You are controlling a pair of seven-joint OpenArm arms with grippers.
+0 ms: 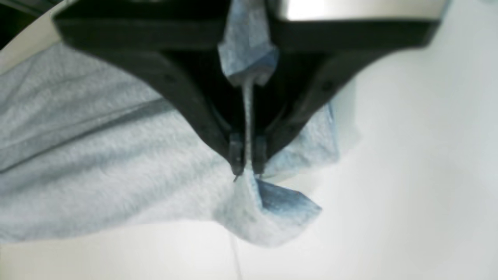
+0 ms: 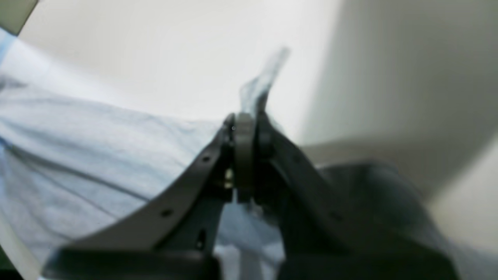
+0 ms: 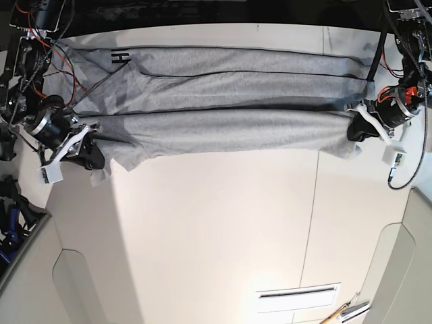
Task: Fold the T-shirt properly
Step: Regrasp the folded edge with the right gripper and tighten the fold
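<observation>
I need to let go of the T-shirt's edge with my right gripper on top of the shirt's end (image 3: 72,105) near the black lettering.
The heather-grey T-shirt (image 3: 223,101) lies stretched as a long band across the far part of the white table, folded lengthwise, with a bit of black lettering (image 3: 120,58) showing at its far left. My left gripper (image 1: 248,165) is shut on a pinch of the shirt's cloth (image 1: 268,210) at the band's right end (image 3: 356,128). My right gripper (image 2: 245,124) is shut on a thin edge of the shirt (image 2: 78,155) at the band's left end (image 3: 91,152). Both hold the cloth just above the table.
The white table (image 3: 216,229) stretches toward the near edge, with a seam (image 3: 312,223) running front to back. A vent slot (image 3: 297,294) and a small tool (image 3: 347,312) lie at the near right. Cables and arm bases stand at both far corners.
</observation>
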